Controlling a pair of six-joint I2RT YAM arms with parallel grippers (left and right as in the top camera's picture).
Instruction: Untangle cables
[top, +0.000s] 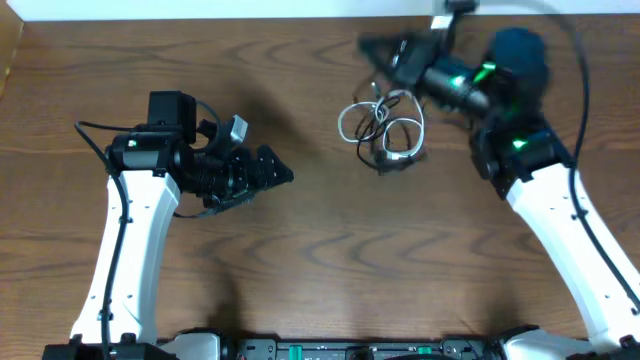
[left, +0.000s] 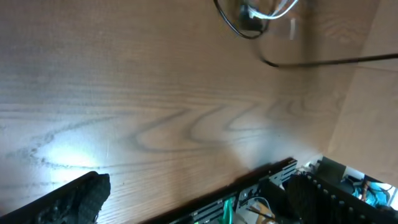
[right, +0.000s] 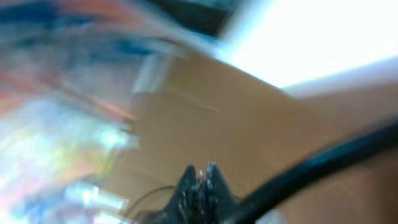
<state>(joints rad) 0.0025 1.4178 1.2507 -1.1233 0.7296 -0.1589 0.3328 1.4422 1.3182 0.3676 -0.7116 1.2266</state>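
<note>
My right gripper will set the black cable down and release it on the bare table (top: 289, 217) between my left gripper and the tangle.
A tangle of cables (top: 385, 128) lies on the wooden table at the back middle, with a white cable (top: 347, 120) looped through a black cable (top: 388, 158). Part of it shows at the top of the left wrist view (left: 252, 17). My right gripper (top: 378, 52) is blurred, just behind the tangle. In the right wrist view its fingers (right: 203, 182) are shut, with a thin black cable running off to their left. My left gripper (top: 272, 172) is open and empty, well left of the tangle, and its fingers (left: 199, 202) are spread wide.
A black cable (left: 323, 61) runs across the table in the left wrist view. The robot base rail (top: 330, 350) lines the front edge. A white wall borders the back edge (top: 250, 10). The right arm's own thick cable (right: 311, 168) crosses its wrist view.
</note>
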